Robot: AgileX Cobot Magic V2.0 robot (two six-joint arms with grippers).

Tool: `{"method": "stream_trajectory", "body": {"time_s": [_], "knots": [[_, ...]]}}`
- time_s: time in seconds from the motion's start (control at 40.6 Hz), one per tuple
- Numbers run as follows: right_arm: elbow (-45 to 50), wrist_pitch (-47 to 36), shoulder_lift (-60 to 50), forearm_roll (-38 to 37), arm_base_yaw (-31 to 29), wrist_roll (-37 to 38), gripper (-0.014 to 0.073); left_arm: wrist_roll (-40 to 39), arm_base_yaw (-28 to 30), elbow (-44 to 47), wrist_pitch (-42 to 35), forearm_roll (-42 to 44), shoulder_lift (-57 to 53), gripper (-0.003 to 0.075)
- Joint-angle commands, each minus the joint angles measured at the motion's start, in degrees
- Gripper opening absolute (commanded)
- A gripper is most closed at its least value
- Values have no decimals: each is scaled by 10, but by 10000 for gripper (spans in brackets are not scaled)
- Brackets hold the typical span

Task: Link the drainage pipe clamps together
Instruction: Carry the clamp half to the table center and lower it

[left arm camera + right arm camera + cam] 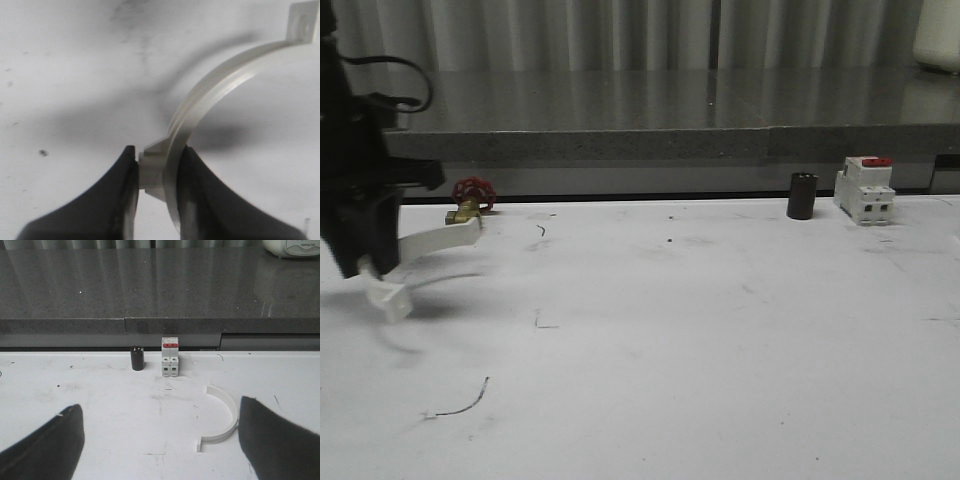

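Next, my left gripper releases the white clamp on the white table (586, 292) next to the small dark L-shaped mark.
One white drainage pipe clamp (432, 241) hangs just above the table at the far left. My left gripper (372, 265) is shut on it. In the left wrist view the left gripper (158, 149) pinches the block at the middle of this clamp's arc (220, 87), and the arc curves away to a flat tab. The other clamp (226, 416) lies flat on the white table. In the right wrist view it appears between the fingers of my raised right gripper (159, 404), close to one finger (277, 440). That gripper is wide open and holds nothing.
A brass valve with a red wheel (471, 198) stands just behind the held clamp. A black cylinder (802, 195) and a white-and-red breaker block (865, 189) stand at the back right. A grey counter ledge (650, 140) runs along the table's far edge.
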Motion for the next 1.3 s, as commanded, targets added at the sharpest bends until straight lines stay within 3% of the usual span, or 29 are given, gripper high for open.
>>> {"method": "stream_trajectory", "body": {"time_s": [0.0, 0.123, 0.369, 0.64, 0.886, 1.083, 1.28], "knots": [[-19, -42, 9, -3, -2, -7, 645, -61, -44, -57, 23, -1, -16, 92], [-19, -42, 9, -3, -2, -7, 645, -139, -95, -106, 38, -4, 4, 100], [-19, -42, 9, -3, -2, -7, 645, -209, -163, -189, 29, -9, 57, 106], [-19, -42, 9, -3, -2, -7, 645, -268, -172, -219, 22, -5, 92, 106], [-19, -42, 9, -3, -2, -7, 645, -271, -172, -219, 24, 9, 106, 110], [-19, -42, 9, -3, -2, -7, 645, -271, -173, -219, 27, 9, 112, 181], [-19, -42, 9, -3, -2, -7, 645, -268, -173, -219, 32, 8, 115, 181]]}}
